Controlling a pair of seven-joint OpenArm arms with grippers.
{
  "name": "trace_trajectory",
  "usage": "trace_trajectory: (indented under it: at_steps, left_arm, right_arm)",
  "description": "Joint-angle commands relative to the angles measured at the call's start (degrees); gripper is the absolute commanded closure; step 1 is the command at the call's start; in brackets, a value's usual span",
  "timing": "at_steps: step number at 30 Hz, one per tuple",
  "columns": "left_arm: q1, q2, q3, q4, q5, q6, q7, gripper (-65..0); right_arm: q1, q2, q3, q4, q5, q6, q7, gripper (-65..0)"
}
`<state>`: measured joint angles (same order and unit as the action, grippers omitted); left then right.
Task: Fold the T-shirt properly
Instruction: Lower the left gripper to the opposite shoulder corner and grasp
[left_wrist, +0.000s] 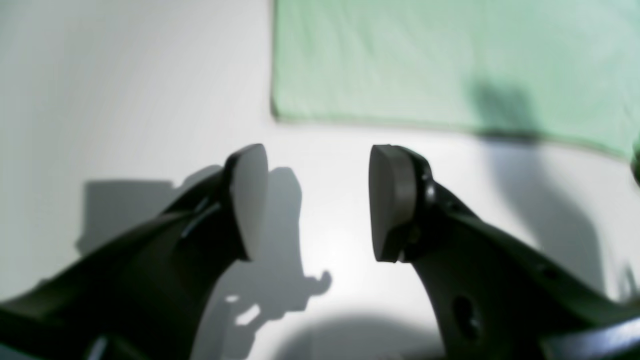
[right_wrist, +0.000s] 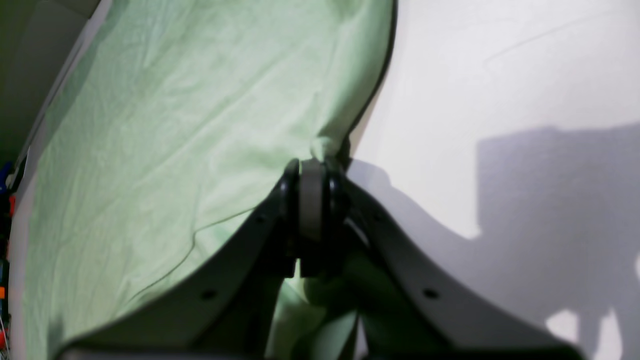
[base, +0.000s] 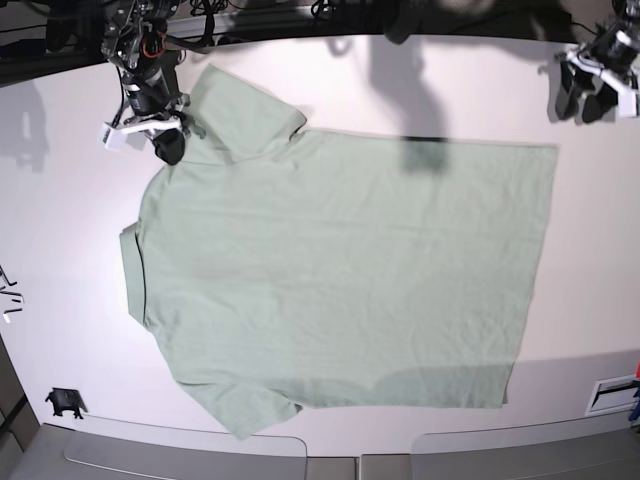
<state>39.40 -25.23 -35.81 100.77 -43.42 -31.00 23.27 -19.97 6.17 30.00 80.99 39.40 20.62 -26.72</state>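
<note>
Next, my left gripper goes to the T-shirt's near hem corner (base: 544, 153) (left_wrist: 286, 109), on my side of the table, and closes there.
The T-shirt (base: 340, 260) lies spread flat on the white table (base: 60, 230), pale sage green, collar end at the left and hem at the right. In the base view my right gripper (base: 168, 146) is at the upper sleeve, top left. The right wrist view shows this gripper (right_wrist: 312, 200) shut, with a bunched edge of the T-shirt (right_wrist: 175, 150) pinched between its pads. My left gripper (base: 588, 100) hovers at the top right, off the cloth beyond the hem corner. Up close, the left gripper (left_wrist: 320, 200) stands open over bare table, and the T-shirt (left_wrist: 450, 65) edge lies ahead of it.
A small black object (base: 65, 402) sits near the front left table corner. A white strip (base: 610, 394) lies at the front right edge. Cables and dark gear (base: 250, 15) line the back of the table.
</note>
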Motion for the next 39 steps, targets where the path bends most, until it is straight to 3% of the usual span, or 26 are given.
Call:
trace_trajectory:
  at_steps: [1, 8, 15, 19, 28, 39]
  left_arm:
    - [-1.1, -1.5, -0.6, 0.8, -0.9, 1.2, -1.2, -29.9]
    - [-8.0, -2.4, -0.6, -1.0, 3.3, 5.8, 1.0, -29.6]
    - [-13.2, -2.4, -0.6, -15.5, 0.2, 5.7, 1.4, -29.5]
    - [-16.1, -2.4, -0.5, -24.1, -3.3, 3.7, 2.6, -29.5]
    - [-21.6, -2.3, 0.3, -32.6, -10.9, 1.4, 9.7, -29.5]
    - [-22.4, -2.0, 15.5, -32.5, -8.0, 1.4, 11.6, -29.5]
  right_arm:
    - [-0.1, 0.0, 0.0, 0.2, 1.0, 0.3, -1.0, 0.0]
    - [-0.1, 0.0, 0.0, 0.2, 1.0, 0.3, -1.7, 0.0]
    - [-0.1, 0.0, 0.0, 0.2, 1.0, 0.3, -2.1, 0.0]
    - [-0.1, 0.0, 0.0, 0.2, 1.0, 0.3, -2.1, 0.0]
    - [-0.1, 0.0, 0.0, 0.2, 1.0, 0.3, -2.3, 0.0]
    - [-0.1, 0.0, 0.0, 0.2, 0.7, 0.3, -2.4, 0.0]
